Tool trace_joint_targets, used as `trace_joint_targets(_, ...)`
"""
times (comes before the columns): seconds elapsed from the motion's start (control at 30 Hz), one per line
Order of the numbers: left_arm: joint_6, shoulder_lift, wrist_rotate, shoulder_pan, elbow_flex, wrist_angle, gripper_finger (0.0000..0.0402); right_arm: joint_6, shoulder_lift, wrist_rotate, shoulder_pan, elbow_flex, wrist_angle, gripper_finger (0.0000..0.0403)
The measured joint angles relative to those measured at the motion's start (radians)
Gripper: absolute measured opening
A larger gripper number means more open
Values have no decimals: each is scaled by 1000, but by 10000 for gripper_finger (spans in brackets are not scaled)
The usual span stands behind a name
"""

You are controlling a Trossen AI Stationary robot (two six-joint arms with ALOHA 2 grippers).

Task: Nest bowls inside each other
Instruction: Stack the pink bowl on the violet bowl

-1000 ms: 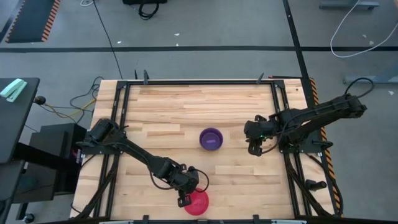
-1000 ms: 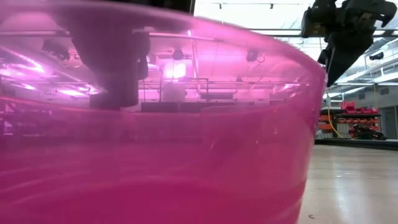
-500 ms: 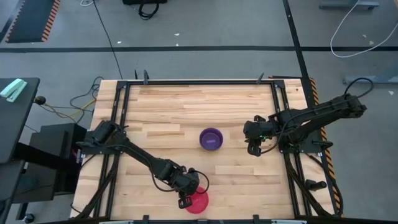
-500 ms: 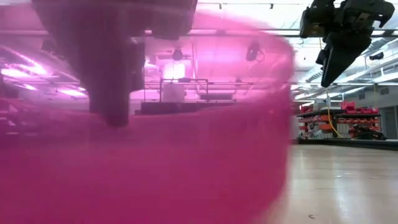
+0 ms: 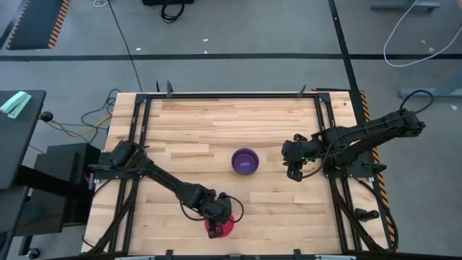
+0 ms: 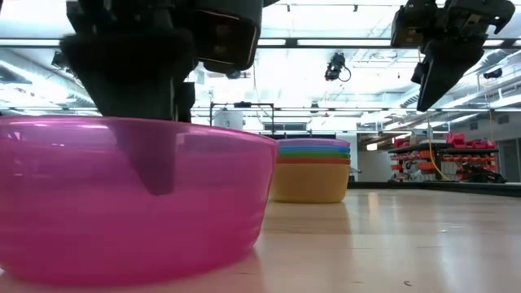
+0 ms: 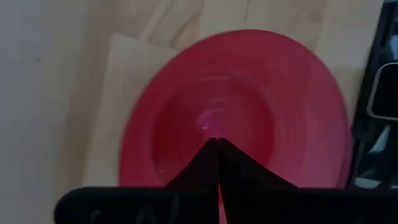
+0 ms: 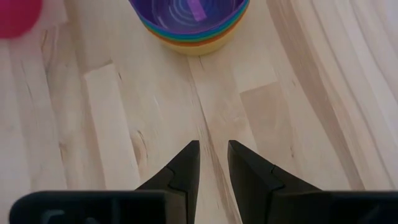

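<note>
My shut left fingers are inside the pink-red bowl; next I drag it toward the stack, then open and pinch the pink-red bowl's rim (image 7: 132, 134) before lifting.
The pink-red bowl (image 5: 224, 230) is by the table's near edge, large in the low view (image 6: 122, 203) and seen from above in the left wrist view (image 7: 249, 93). My left gripper (image 5: 215, 219) is shut and empty. A stack of nested bowls with the purple one on top (image 5: 245, 161) rests on its yellow base at the table's middle (image 6: 313, 171). My right gripper (image 5: 294, 170) hangs in the air to the right of the stack, narrowly open and empty (image 8: 213, 146). My left gripper (image 7: 216, 142) reaches into the pink-red bowl from above, pointing down. One finger (image 6: 155, 159) shows through the clear wall inside the bowl. The bowl sits upright. Its base rests on the table.
The wooden table (image 5: 216, 123) has black rails along its left and right sides (image 5: 328, 137). Bare boards lie between the pink-red bowl and the stack (image 8: 189, 18). The near edge is close in front of the pink-red bowl.
My left gripper has nudged the pink-red bowl a little away from the table's near edge and toward the left. In the low view the bowl filled the picture before and now stands farther back, uncovering the stack behind it. My right arm has kept still.
</note>
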Motion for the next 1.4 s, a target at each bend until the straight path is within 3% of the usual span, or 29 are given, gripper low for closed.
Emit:
trace_joint_targets(0.4,9,0,-61,102,0,-243,9,-18,0,15,0,0,5,91)
trace_joint_targets(0.93,156,0,-103,256,-1,-291,18,-26,0,30,0,0,6,91)
trace_joint_targets(1.17,168,0,-87,239,35,-304,8,-26,0,30,0,0,6,91)
trace_joint_targets(1.4,161,-2,-138,216,162,-473,36,-26,0,30,0,0,6,91)
